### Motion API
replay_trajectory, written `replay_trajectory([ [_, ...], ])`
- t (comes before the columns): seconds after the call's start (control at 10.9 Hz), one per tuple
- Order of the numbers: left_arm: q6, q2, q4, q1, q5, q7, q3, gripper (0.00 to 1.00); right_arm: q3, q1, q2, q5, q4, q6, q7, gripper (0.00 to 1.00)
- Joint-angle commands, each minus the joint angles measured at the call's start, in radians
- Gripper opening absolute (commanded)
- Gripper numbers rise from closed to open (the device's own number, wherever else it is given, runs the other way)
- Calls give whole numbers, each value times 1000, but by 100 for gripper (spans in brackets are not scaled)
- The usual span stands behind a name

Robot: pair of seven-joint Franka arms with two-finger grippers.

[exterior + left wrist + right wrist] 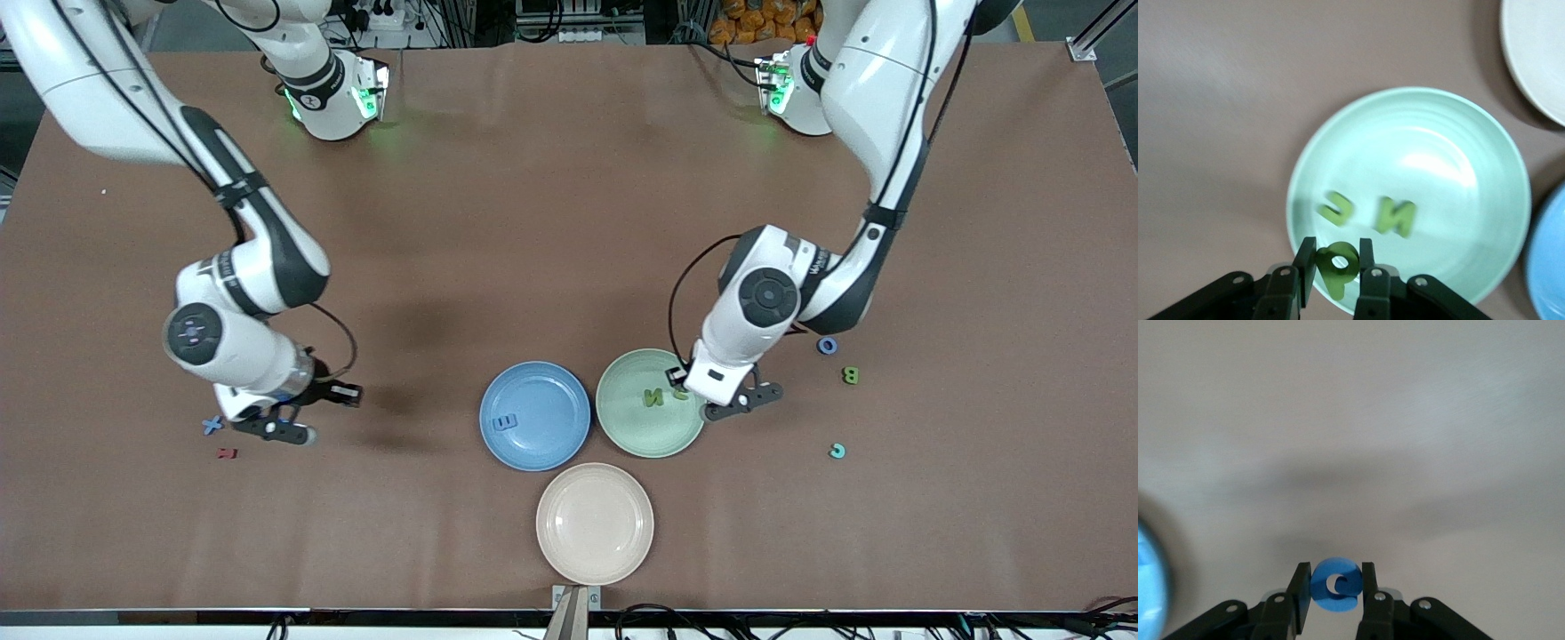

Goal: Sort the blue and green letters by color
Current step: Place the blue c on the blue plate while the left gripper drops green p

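My right hand will put the round blue letter down in the blue plate (pixel 527 450) near the beige plate.
My left gripper (pixel 741 402) (pixel 1336 267) is shut on an olive green letter (pixel 1337 262) with a round hole, over the rim of the green plate (pixel 636 437) (pixel 1438 153). Two green letters (pixel 653 397) (pixel 1395 215) lie in that plate. My right gripper (pixel 286 430) (pixel 1336 588) is shut on a round blue letter (pixel 1335 585), high over the bare table toward the right arm's end. A blue X (pixel 212 425) lies on the table beside it. The blue plate (pixel 556 444) holds one blue letter (pixel 505 422).
A beige plate (pixel 594 542) sits nearer the front camera than the two coloured plates. Toward the left arm's end lie a blue O (pixel 828 345), a green B (pixel 851 375) and a teal C (pixel 837 452). A dark red letter (pixel 228 453) lies by the X.
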Motion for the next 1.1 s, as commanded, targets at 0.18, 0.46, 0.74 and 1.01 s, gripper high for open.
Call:
replay_trajectory([
  [0.18, -20, 40, 69, -55, -23, -96, 14, 99, -14, 187, 103, 111, 197, -17, 298, 0],
  [0.46, -47, -1, 30, -5, -10, 41, 11, 100, -14, 249, 170, 149, 322, -8, 468, 0],
  [0.74, -72, -93, -83, 98, -6, 254, 0, 100, -14, 298, 224, 149, 389, 59, 653, 0],
  [1.01, -72, -111, -135, 223, 81, 383, -43, 100, -20, 321, 242, 132, 381, 116, 806, 100],
])
